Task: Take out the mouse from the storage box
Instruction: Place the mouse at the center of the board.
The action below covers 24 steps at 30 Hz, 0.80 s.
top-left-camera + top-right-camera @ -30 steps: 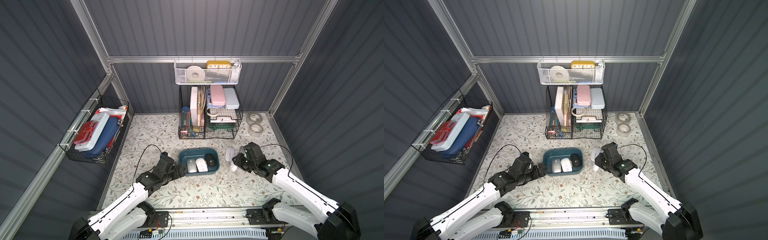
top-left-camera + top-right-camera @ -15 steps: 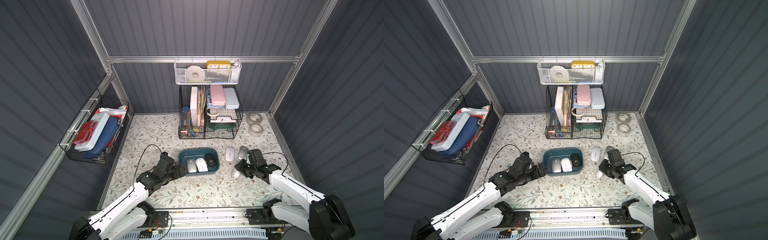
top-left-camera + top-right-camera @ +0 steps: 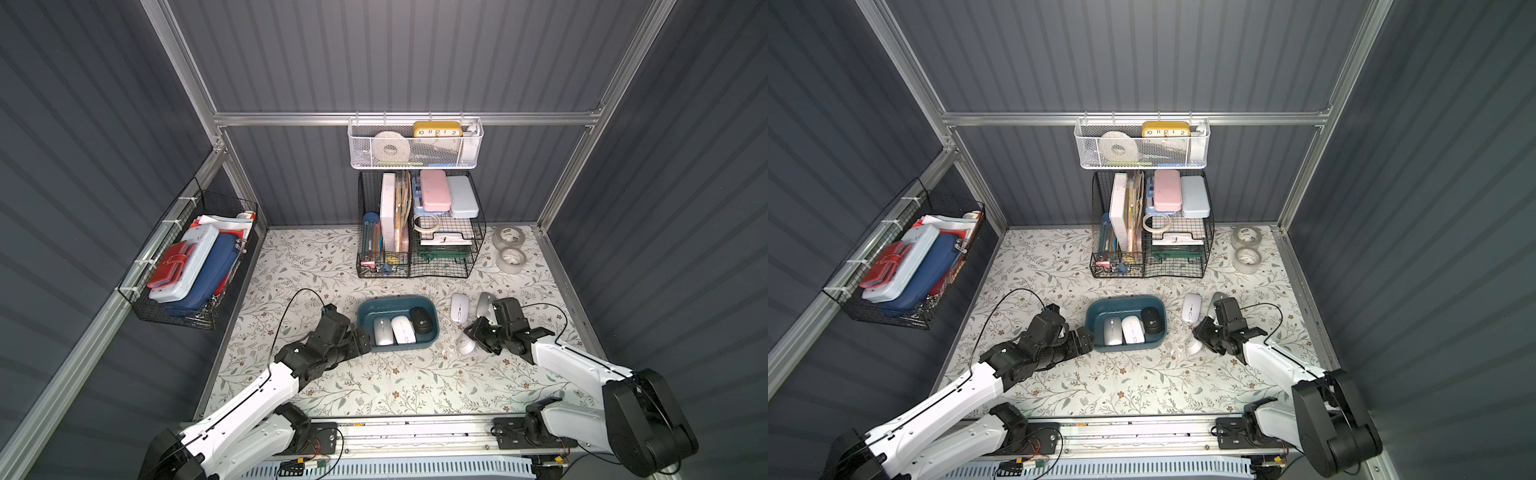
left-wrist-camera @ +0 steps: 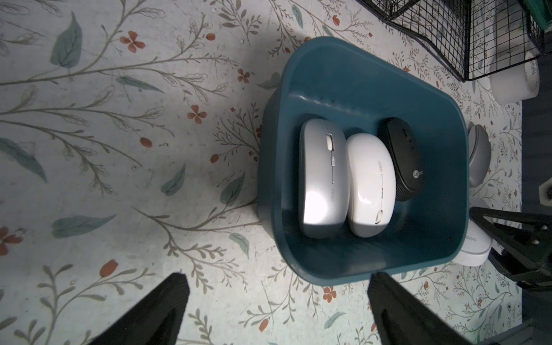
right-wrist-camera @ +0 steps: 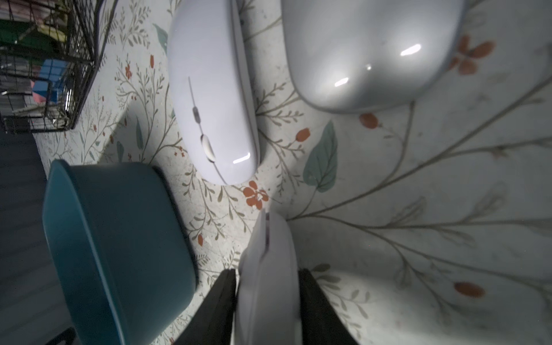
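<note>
The robot's left gripper should next close on both sides of the silver mouse (image 3: pixel 383 328) (image 4: pixel 327 175) in the teal storage box, behind the mouse's scroll wheel.
The teal storage box (image 3: pixel 390 306) (image 3: pixel 1121 305) sits mid-table and holds a silver mouse (image 4: pixel 324 179), a white mouse (image 4: pixel 369 185) and a black mouse (image 4: pixel 404 158) side by side. To its right on the table lie another white mouse (image 3: pixel 459 307) (image 5: pixel 212 98) and a grey mouse (image 3: pixel 484 303) (image 5: pixel 367 50). My right gripper (image 3: pixel 469 340) (image 5: pixel 266 273) is shut on a third white mouse (image 3: pixel 466 345) (image 5: pixel 268 254), standing on edge on the table by the box's front right corner. My left gripper (image 3: pixel 362 337) (image 4: pixel 277 282) is open at the box's front left corner, holding nothing.
Black wire baskets (image 3: pixel 415 232) full of stationery stand behind the box, under a hanging white mesh basket (image 3: pixel 415 145). Two tape rolls (image 3: pixel 510 249) lie at the back right. A wire basket (image 3: pixel 191 266) of cases hangs on the left wall.
My right arm has carried the white mouse from beside the other loose mice toward the front and down onto the table. The left arm has not moved.
</note>
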Each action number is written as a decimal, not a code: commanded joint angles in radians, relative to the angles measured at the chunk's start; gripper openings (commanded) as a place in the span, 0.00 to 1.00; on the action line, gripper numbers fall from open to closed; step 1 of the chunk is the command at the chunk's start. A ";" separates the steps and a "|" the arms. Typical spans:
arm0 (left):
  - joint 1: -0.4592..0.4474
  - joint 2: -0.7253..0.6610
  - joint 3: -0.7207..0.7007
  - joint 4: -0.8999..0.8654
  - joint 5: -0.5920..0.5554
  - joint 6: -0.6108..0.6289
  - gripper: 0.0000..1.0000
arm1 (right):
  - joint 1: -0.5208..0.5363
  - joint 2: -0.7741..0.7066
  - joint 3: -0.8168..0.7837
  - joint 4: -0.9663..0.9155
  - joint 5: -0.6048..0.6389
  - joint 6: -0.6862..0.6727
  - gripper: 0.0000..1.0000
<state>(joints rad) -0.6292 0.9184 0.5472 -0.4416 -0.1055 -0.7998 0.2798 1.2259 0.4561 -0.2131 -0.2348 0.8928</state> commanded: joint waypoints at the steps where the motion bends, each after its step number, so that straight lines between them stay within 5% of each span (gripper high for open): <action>1: 0.002 0.004 0.017 0.002 -0.005 0.014 0.99 | -0.020 -0.004 -0.030 -0.016 0.011 -0.005 0.42; 12: 0.002 0.030 0.037 0.011 0.004 0.026 0.99 | -0.053 -0.070 -0.036 -0.083 0.040 -0.018 0.53; 24: 0.000 0.118 0.216 -0.104 -0.029 0.112 0.99 | -0.049 -0.174 0.109 -0.384 0.180 -0.106 0.69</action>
<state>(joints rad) -0.6292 1.0008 0.7010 -0.4786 -0.1154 -0.7368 0.2302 1.0801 0.5228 -0.4942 -0.1196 0.8253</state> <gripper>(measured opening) 0.992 0.686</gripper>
